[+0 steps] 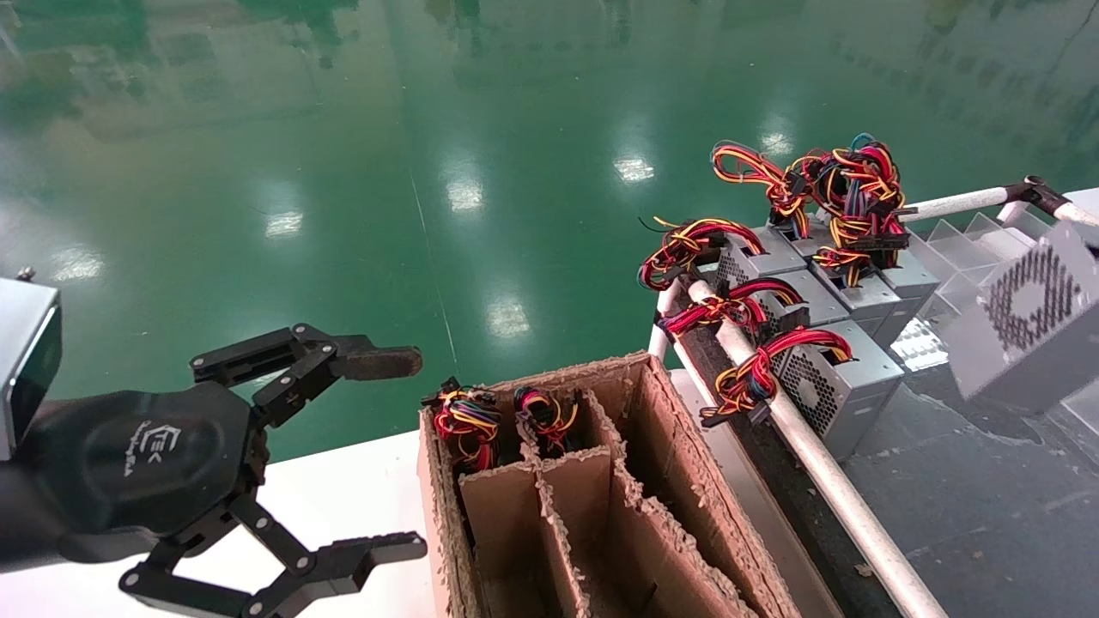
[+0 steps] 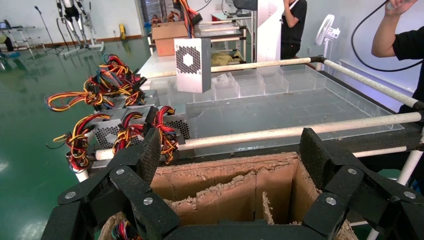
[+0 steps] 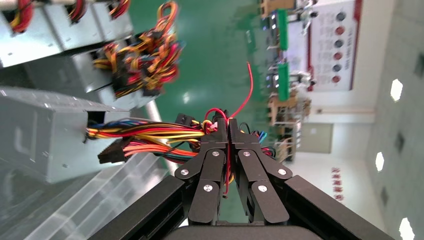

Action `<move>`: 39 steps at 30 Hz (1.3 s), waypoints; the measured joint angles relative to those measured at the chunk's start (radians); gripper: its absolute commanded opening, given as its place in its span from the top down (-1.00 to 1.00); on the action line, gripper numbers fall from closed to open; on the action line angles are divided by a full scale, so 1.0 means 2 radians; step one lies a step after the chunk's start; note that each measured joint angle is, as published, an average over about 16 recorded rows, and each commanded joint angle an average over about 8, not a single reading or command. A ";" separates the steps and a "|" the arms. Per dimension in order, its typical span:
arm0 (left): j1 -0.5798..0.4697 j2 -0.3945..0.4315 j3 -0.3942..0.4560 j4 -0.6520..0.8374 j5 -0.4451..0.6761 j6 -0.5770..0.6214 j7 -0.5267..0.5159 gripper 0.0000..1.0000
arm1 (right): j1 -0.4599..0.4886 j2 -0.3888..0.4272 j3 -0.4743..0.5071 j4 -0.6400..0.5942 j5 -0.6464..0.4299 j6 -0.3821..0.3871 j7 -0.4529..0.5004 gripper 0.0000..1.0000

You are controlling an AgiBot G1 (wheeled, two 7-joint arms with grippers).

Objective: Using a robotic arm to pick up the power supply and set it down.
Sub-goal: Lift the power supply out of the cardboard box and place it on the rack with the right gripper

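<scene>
The grey power supply, now hanging above a clear tray, will go down from my right gripper against the nearest power supply behind the white rail [image 1: 907, 387].
A grey power supply [image 1: 1026, 322] with a perforated vent hangs tilted in the air at the far right, above a clear tray. In the right wrist view my right gripper [image 3: 227, 125] is shut on its red, yellow and orange wire bundle [image 3: 150, 136], and the metal box [image 3: 40, 135] dangles beyond the fingers. The left wrist view shows the same unit [image 2: 192, 65] hanging over the tray. My left gripper [image 1: 415, 453] stands open beside the cardboard box, its jaws wide apart with nothing between them [image 2: 231, 150].
A worn cardboard box [image 1: 652, 412] with dividers holds two wired units [image 1: 468, 421] in its far cells. Several more power supplies [image 1: 824, 378] line a rack behind a white rail [image 1: 824, 472]. A clear compartment tray [image 1: 962, 249] lies beyond. A person [image 2: 295, 25] stands behind.
</scene>
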 measured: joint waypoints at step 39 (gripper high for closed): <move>0.000 0.000 0.000 0.000 0.000 0.000 0.000 -1.00 | -0.120 -0.110 -0.086 -0.007 -0.041 0.154 0.006 0.62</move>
